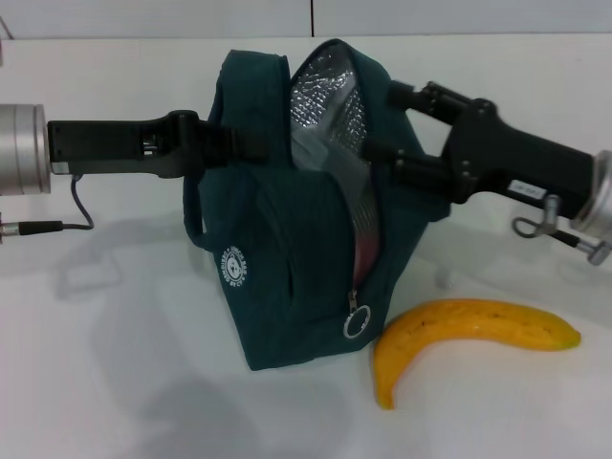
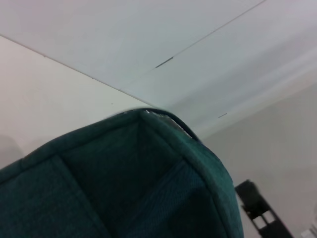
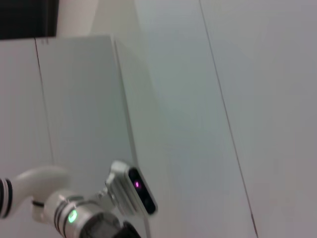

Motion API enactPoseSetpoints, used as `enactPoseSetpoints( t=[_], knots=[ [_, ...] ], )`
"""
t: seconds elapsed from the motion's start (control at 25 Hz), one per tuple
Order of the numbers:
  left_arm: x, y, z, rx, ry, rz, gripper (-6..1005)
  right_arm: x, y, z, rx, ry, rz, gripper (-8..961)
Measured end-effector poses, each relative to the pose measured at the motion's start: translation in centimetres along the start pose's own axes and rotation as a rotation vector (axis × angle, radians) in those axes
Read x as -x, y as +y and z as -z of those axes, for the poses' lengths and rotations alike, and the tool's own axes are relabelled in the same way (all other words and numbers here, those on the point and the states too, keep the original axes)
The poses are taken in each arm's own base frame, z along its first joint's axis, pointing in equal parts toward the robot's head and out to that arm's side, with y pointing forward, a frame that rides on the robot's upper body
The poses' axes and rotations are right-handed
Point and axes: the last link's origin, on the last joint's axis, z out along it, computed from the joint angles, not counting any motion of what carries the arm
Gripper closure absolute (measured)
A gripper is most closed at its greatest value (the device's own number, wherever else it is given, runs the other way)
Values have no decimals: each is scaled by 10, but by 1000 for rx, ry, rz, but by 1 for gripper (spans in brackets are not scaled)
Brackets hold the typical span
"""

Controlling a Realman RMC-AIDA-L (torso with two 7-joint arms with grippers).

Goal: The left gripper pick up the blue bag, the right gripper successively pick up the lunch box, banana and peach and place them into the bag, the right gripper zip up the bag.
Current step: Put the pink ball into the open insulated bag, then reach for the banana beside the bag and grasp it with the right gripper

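Note:
Next, I move my right gripper to the banana's middle [image 1: 481, 319], just past the bend beside the blue bag, and close it there.
The blue bag [image 1: 287, 249] stands upright in the middle of the table, its top unzipped and its silver foil lining [image 1: 330, 105] showing. My left gripper [image 1: 251, 143] reaches in from the left and is shut on the bag's upper left side, near a handle. My right gripper [image 1: 381, 121] comes from the right with its fingers spread apart at the bag's mouth; the tips are in plain view against the fabric. The banana [image 1: 469, 330] lies on the table just right of the bag's front. A pinkish sliver shows through the zipper slit. The lunch box and peach are hidden. The lower part of the left wrist view is filled by the bag's fabric [image 2: 124, 188].
The metal zipper ring [image 1: 357, 325] hangs low on the bag's front, close to the banana's near end. A cable [image 1: 57, 227] trails from the left arm. The white table [image 1: 115, 363] extends left of and in front of the bag. The right wrist view shows wall panels and part of a white robot arm.

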Motion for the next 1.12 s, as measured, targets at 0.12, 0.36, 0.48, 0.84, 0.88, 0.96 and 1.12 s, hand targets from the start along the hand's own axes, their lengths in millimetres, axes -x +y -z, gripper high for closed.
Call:
enactPoseSetpoints(
  t=[0.12, 0.36, 0.48, 0.84, 0.88, 0.96, 1.12],
  knots=[
    [1, 0, 0, -1, 1, 0, 963, 6, 1, 12, 8, -33, 7, 161],
    [2, -2, 2, -3, 2, -2, 963, 16, -3, 38, 96, 80, 42, 150],
    [3, -2, 2, -3, 2, -1, 963, 29, -6, 49, 196, 227, 57, 151],
    [3, -1, 2, 1, 0, -3, 963, 70, -17, 52, 289, 712, 24, 153],
    [3, -1, 2, 2, -1, -4, 963, 72, -17, 51, 286, 756, 26, 153],
    [3, -1, 1, 3, -2, -4, 963, 76, -18, 48, 270, 840, 44, 153],
    [2, 0, 1, 4, -1, -4, 963, 74, -18, 35, 252, 957, 64, 159]
  ],
)
